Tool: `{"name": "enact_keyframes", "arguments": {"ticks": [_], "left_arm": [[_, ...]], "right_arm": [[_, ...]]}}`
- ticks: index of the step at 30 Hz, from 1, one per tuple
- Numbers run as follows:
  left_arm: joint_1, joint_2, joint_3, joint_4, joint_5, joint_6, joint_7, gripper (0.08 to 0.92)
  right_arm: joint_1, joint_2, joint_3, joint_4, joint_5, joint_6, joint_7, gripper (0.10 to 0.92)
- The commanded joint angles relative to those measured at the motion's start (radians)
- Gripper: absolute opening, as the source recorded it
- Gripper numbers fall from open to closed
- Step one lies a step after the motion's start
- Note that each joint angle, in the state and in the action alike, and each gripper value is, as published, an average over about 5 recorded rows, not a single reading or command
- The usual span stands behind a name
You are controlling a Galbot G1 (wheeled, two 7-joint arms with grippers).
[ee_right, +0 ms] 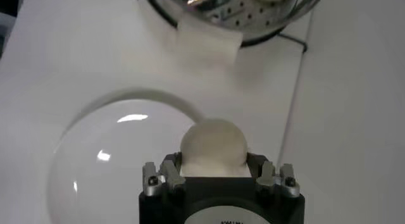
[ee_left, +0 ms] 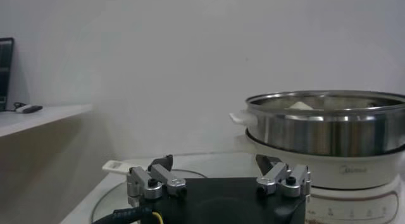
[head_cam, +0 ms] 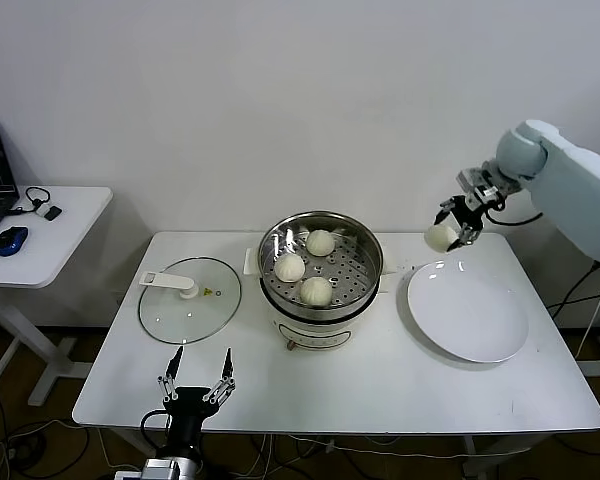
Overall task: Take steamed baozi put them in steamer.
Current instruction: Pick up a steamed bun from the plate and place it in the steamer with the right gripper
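Note:
Next, my right gripper lets go of the baozi on the steamer's bottom beside the three baozi (head_cam: 350,267) (ee_right: 224,5), toward the white plate.
The steamer (head_cam: 355,268), a shiny steel basket on a white cooker base, stands mid-table and holds three cream-white baozi (head_cam: 290,267), (head_cam: 321,242), (head_cam: 317,291). My right gripper (head_cam: 450,232) is shut on a fourth baozi (head_cam: 440,238) and holds it in the air above the far edge of the white plate (head_cam: 470,315), to the right of the steamer. In the right wrist view this baozi (ee_right: 213,145) sits between the fingers, over the plate (ee_right: 114,162), with the steamer (ee_right: 215,13) beyond. My left gripper (head_cam: 195,377) is open and empty at the table's front edge.
A flat glass lid with a white handle (head_cam: 190,298) lies left of the steamer. A side table (head_cam: 70,225) at far left carries a blue mouse (head_cam: 11,240). The steamer fills the right of the left wrist view (ee_left: 326,127).

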Motion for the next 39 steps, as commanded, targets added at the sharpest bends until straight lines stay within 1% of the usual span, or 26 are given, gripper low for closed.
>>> {"name": "enact_keyframes", "arguments": {"ticks": [1,10,22,39], "left_arm": [[-0.006,-0.003,0.016,0.001,0.012,0.005,-0.001,0.823],[-0.006,-0.004,0.016,-0.003,0.014,0.005,-0.002,0.823],[-0.005,-0.006,0.007,-0.007,0.01,0.003,-0.002,0.823],[-0.002,-0.003,-0.002,0.0,0.002,0.0,-0.002,0.823]], "right_arm": [[0.228,0.08,-0.22,0.083,0.227,-0.094,-0.003,0.678],[0.241,0.187,-0.249,0.075,0.28,-0.145,0.007,0.679],[0.144,0.31,-0.274,0.051,0.271,-0.19,0.031,0.679],[0.026,0.302,-0.251,0.003,0.182,-0.186,0.034,0.674]]}}
